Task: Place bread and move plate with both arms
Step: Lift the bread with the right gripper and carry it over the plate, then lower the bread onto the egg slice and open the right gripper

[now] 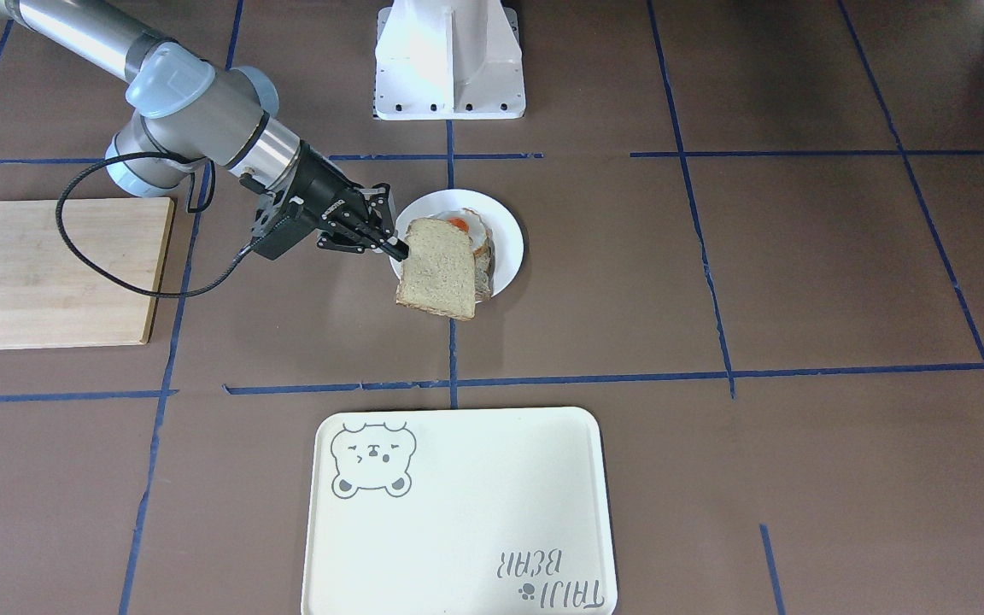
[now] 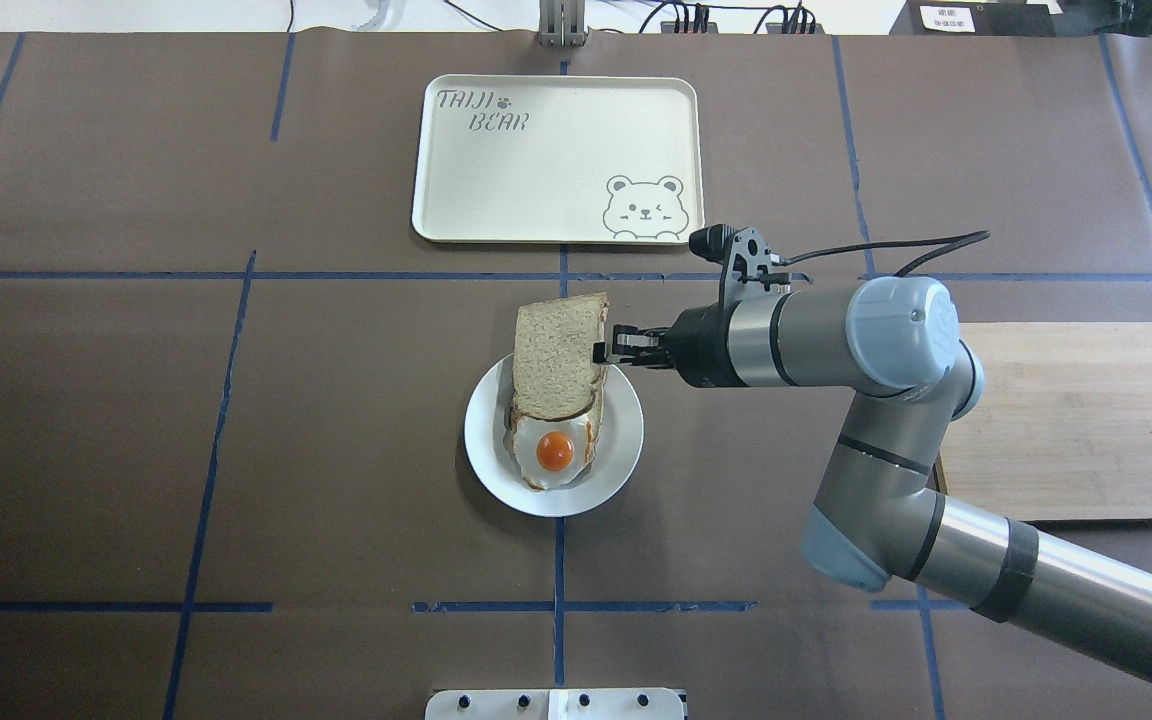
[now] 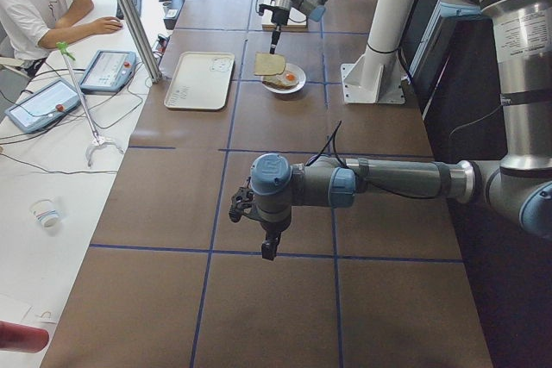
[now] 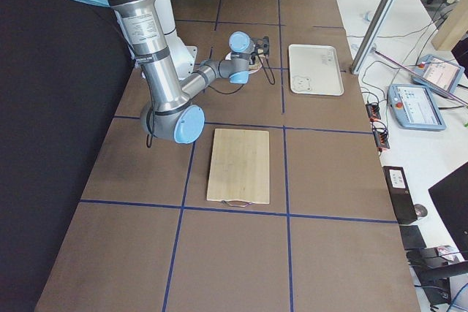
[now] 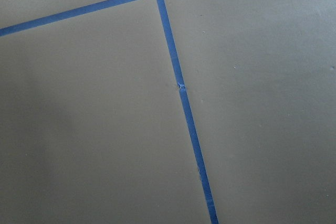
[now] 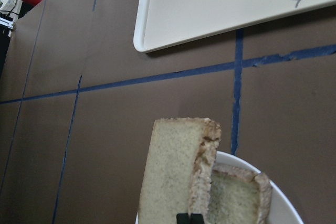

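I will release the bread, held over the plate's far part, from my right gripper on top of the fried egg and toast (image 1: 459, 240) that are on the white plate.
The bread (image 2: 558, 355) is a brown grainy slice held flat and slightly tilted over the far part of the white plate (image 2: 621, 455). My right gripper (image 2: 599, 352) is shut on the bread's edge. It also shows in the front view (image 1: 398, 248), holding the bread (image 1: 436, 269) above the plate (image 1: 507, 235). The plate carries a toast slice with a fried egg (image 2: 556, 452). In the right wrist view the bread (image 6: 170, 177) shows its broad face over the plate rim (image 6: 281, 208), with the crust along its right side. My left gripper (image 3: 270, 249) hangs over bare table far from the plate; I cannot tell whether it is open or shut.
A cream bear tray (image 2: 556, 160) lies beyond the plate. A wooden cutting board (image 2: 1076, 420) lies on the right side under the right arm's elbow. The white robot base (image 1: 449, 60) stands near the plate. An operator (image 3: 34, 6) sits at the side desk.
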Available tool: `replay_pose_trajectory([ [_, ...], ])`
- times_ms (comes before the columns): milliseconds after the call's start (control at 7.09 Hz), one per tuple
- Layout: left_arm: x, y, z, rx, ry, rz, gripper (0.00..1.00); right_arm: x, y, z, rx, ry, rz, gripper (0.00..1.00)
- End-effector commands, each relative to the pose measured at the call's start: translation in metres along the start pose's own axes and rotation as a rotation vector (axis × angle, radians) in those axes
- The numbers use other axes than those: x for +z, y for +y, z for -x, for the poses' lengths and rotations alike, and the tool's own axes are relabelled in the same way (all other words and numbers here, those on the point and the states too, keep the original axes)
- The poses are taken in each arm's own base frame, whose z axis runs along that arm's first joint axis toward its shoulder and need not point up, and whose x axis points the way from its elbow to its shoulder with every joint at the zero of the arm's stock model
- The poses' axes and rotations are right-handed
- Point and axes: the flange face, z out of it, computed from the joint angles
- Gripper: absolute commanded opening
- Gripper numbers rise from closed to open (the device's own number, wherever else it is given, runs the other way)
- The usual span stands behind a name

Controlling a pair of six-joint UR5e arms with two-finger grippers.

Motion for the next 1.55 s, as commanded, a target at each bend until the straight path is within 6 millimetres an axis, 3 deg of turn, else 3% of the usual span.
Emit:
replay_pose_trajectory([
  [0,0.000,0.000,0.000,0.000,-0.001,0.000,1.00,0.021,0.040,0.011,-0.005,-0.007,0.000,0.00],
  [706,0.001,0.000,0.000,0.002,0.001,0.002,1.00,0.015,0.046,-0.020,-0.003,0.030,0.009,0.00],
  [1129,0.002,0.000,0.000,0.003,0.001,0.003,1.00,0.006,0.046,-0.025,-0.003,0.031,-0.002,0.02],
  [1270,0.002,0.000,0.000,0.003,0.001,0.003,1.00,0.007,0.047,-0.025,-0.003,0.031,-0.002,0.10],
  [1411,0.002,0.000,0.000,0.001,0.001,0.003,1.00,0.008,0.047,-0.024,-0.002,0.031,-0.001,0.50],
])
